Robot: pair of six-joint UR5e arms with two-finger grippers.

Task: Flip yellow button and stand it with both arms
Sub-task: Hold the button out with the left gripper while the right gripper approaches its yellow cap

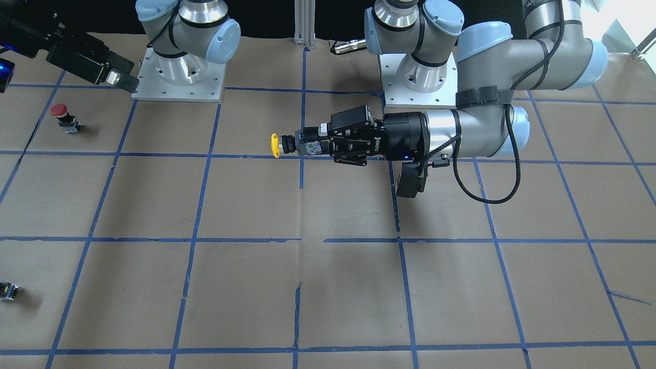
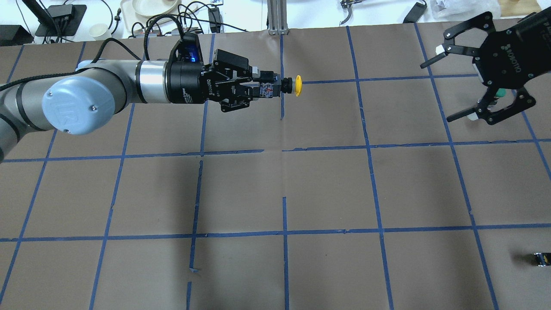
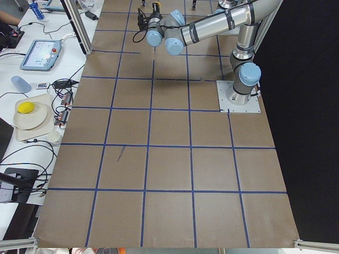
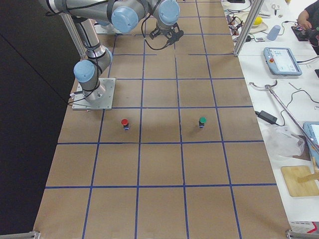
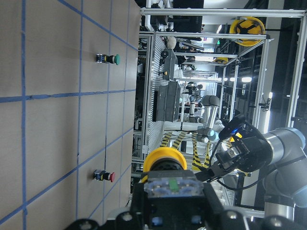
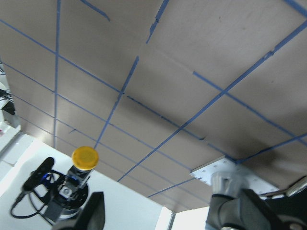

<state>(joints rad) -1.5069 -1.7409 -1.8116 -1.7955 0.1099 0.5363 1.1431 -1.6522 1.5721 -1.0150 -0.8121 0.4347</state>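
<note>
My right gripper's fingers are still approaching in midair (image 1: 261,137) above the brown paper. My left gripper should release the yellow button only once those right fingers have closed on its yellow cap.
My left gripper (image 2: 263,88) is shut on the black-grey body of the yellow button (image 2: 297,85) and holds it level above the table, with the yellow cap pointing toward my right side. It also shows in the front view: gripper (image 1: 313,146), button cap (image 1: 275,145). In the left wrist view the button (image 5: 164,162) sits between the fingers. My right gripper (image 2: 437,90) is open and empty, high at the far right, well apart from the button. In the right wrist view the yellow button (image 6: 85,157) faces the camera from a distance.
A red-capped button (image 1: 60,113) stands on the brown paper with blue tape lines on my right side. A green-capped button (image 2: 499,92) stands below my right gripper. The red-capped button's dark body shows at the top view's right edge. Cables and clutter lie beyond the far edge.
</note>
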